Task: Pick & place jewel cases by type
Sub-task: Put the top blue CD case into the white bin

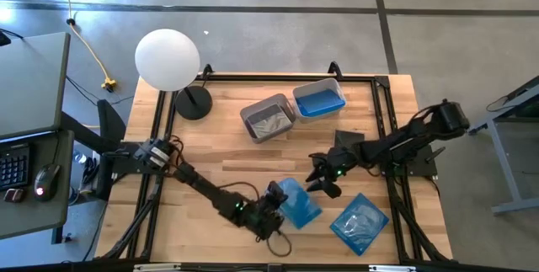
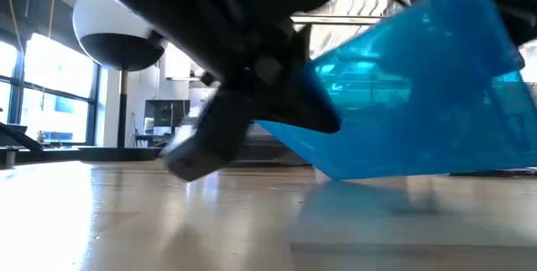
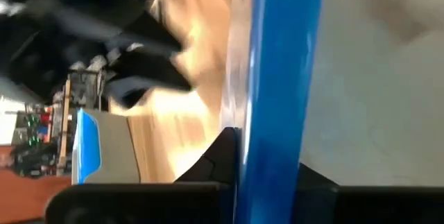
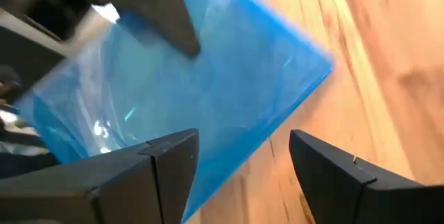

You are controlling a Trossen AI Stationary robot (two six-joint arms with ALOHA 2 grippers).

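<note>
My left gripper is going to let go of the blue jewel case, now tilted up near the table's near edge, in the white tub [image 1: 328, 102] [image 3: 89, 143], among the blue cases there.
A blue jewel case [image 1: 299, 203] is tilted up near the table's near edge, and my left gripper [image 1: 276, 207] is shut on its left side. The left wrist view shows it edge-on as a blue band [image 3: 277, 78]. My right gripper [image 1: 323, 179] is open just beyond the case's far right corner. In its wrist view the case [image 4: 229, 92] lies ahead of the spread fingers, which touch nothing. A second blue jewel case [image 1: 360, 221] lies flat on the table to the right. More blue cases fill the white tub [image 1: 319, 99]. The grey tub [image 1: 268, 119] holds shiny dark ones. My left gripper [image 3: 267, 151] pinches the blue jewel case's left edge [image 3: 260, 141] between its two fingers, one on each flat face, coming level from the table's left. The case stands slanted in the low view. Whether its lowest corner [image 2: 336, 173] touches the table I cannot tell.
A white globe lamp [image 1: 167, 57] on a black base [image 1: 194, 102] stands at the table's far left. The two tubs sit side by side at the far middle. Bare wood lies between the tubs and the grippers. A black frame [image 1: 387, 87] runs round the table's edges.
</note>
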